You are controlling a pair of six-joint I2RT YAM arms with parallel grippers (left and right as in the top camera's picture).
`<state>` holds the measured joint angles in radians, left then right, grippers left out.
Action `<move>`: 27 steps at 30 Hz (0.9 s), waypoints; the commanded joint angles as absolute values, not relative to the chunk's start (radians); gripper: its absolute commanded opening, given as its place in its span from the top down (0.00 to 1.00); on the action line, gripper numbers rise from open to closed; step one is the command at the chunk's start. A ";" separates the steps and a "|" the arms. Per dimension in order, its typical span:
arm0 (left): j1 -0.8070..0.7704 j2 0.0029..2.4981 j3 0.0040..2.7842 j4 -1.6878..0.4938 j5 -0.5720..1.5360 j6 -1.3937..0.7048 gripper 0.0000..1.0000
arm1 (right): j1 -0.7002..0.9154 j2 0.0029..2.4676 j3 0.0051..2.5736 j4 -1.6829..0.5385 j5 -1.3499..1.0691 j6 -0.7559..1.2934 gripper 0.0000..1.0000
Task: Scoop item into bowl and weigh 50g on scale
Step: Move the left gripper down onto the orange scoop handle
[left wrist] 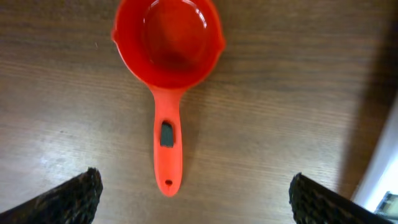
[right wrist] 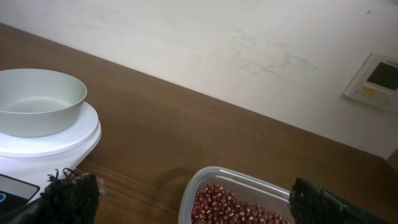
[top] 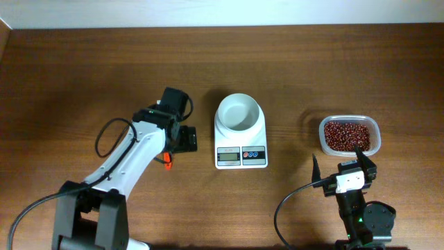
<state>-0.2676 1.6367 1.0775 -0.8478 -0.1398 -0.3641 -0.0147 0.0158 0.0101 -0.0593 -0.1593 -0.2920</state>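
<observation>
Next, my left gripper should go down and grip the handle close to the scoop's cup (left wrist: pixel 167 103), as it is still open above the scoop now and needs to leave the handle's end for my right gripper.
An orange-red scoop (left wrist: pixel 166 74) lies empty on the table, cup far, handle toward me. My left gripper (left wrist: pixel 196 202) is open above it, with a finger on each side of the handle end and not touching it. In the overhead view the left gripper (top: pixel 182 137) hides most of the scoop; only the handle end (top: pixel 167 161) shows. The empty white bowl (top: pixel 239 113) sits on the white scale (top: pixel 241 156). The red-brown beans (top: pixel 349 135) fill a clear container (top: pixel 323 132). My right gripper (top: pixel 359 160) is open and empty just in front of the container (right wrist: pixel 249 180).
The scale's display and two buttons face the table's front edge. The bowl (right wrist: pixel 37 99) and the scale (right wrist: pixel 62 140) lie left of the right gripper (right wrist: pixel 199 202). A wall with a white control panel (right wrist: pixel 373 81) stands behind the table.
</observation>
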 commanded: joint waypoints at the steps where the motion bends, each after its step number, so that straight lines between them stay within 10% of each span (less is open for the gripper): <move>1: -0.259 1.623 1.007 -0.808 -0.163 -0.422 0.01 | -0.007 0.010 0.006 -0.064 -0.165 -0.292 0.01; 3: -0.259 1.623 0.993 -0.800 -0.162 -0.427 0.01 | -0.007 0.010 0.006 -0.064 -0.165 -0.292 0.01; 7: -0.259 1.623 0.941 -0.755 -0.162 -0.433 0.44 | -0.007 0.010 0.006 -0.064 -0.165 -0.292 0.01; 27: -0.209 1.624 0.794 -0.546 -0.135 -0.432 0.58 | -0.007 0.010 0.006 -0.064 -0.165 -0.292 0.01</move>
